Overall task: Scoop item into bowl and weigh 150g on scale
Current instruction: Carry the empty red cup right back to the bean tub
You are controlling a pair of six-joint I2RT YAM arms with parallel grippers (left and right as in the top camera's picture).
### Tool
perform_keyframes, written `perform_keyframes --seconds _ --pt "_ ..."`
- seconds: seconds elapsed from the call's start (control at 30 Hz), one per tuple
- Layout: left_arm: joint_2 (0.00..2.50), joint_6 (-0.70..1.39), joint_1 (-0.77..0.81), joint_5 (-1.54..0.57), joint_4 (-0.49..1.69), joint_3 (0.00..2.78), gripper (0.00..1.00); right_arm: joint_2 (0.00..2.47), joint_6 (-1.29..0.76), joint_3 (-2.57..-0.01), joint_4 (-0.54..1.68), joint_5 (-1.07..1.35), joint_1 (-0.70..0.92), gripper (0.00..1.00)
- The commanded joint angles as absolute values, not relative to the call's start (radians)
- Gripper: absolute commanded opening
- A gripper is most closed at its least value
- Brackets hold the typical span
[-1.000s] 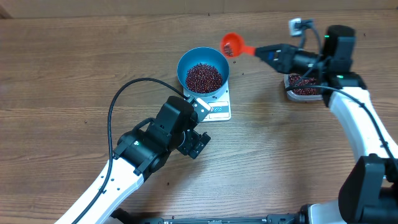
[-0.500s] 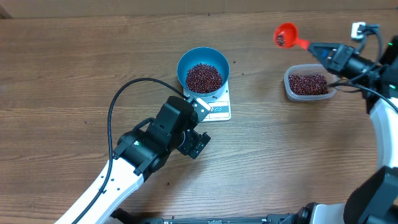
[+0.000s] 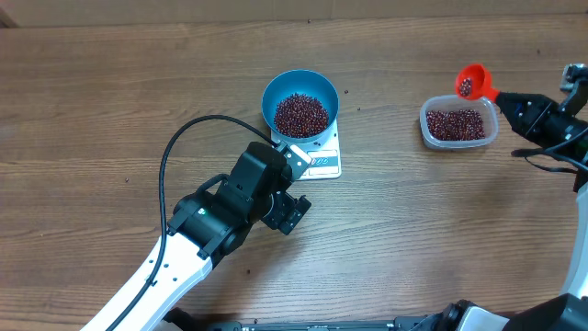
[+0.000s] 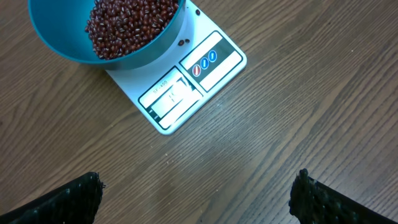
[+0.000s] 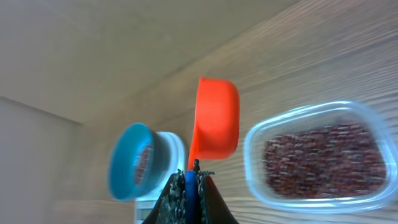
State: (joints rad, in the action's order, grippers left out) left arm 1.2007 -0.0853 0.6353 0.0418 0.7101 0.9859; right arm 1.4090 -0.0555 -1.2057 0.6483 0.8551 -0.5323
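Observation:
My right gripper has the orange scoop. I will put it down with that gripper on the beans (image 3: 457,131) (image 5: 323,179) by the clear tub's near rim.
The blue bowl (image 3: 299,81) stands on the white scale (image 3: 323,163) and holds a maroon heap of beans (image 3: 301,115). My right gripper (image 3: 507,101) is shut on the blue handle of an orange scoop (image 3: 472,81). The scoop holds a few beans and hovers at the far right corner of the clear tub (image 3: 425,127). The right wrist view shows the scoop (image 5: 214,118) from the side, between the blurred bowl (image 5: 124,162) and the tub (image 5: 252,149). My left gripper (image 3: 292,213) is open above bare table near the scale (image 4: 193,81), with nothing between its fingers (image 4: 68,199).
The clear tub holds more beans (image 3: 455,124). A black cable (image 3: 184,133) loops over the table left of the left arm. A few beans lie on the scale beside the bowl (image 4: 56,31).
The right arm has swung the scoop to the right, from beside the bowl to the tub's far corner. The left arm has not moved.

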Motion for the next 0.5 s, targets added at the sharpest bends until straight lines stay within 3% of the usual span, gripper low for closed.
perform_keyframes --seconds 0.0,0.27,0.47 --pt "1.208 -0.097 0.635 0.049 0.706 0.984 0.99 1.379 0.139 -1.206 0.673 0.721 -0.532 0.04" --pt "1.208 -0.097 0.635 0.049 0.706 0.984 0.99 1.379 0.423 -1.206 0.751 0.441 -0.494 0.04" --pt "1.208 -0.097 0.635 0.049 0.706 0.984 0.99 1.379 0.559 -1.206 0.754 0.418 -0.417 0.04"
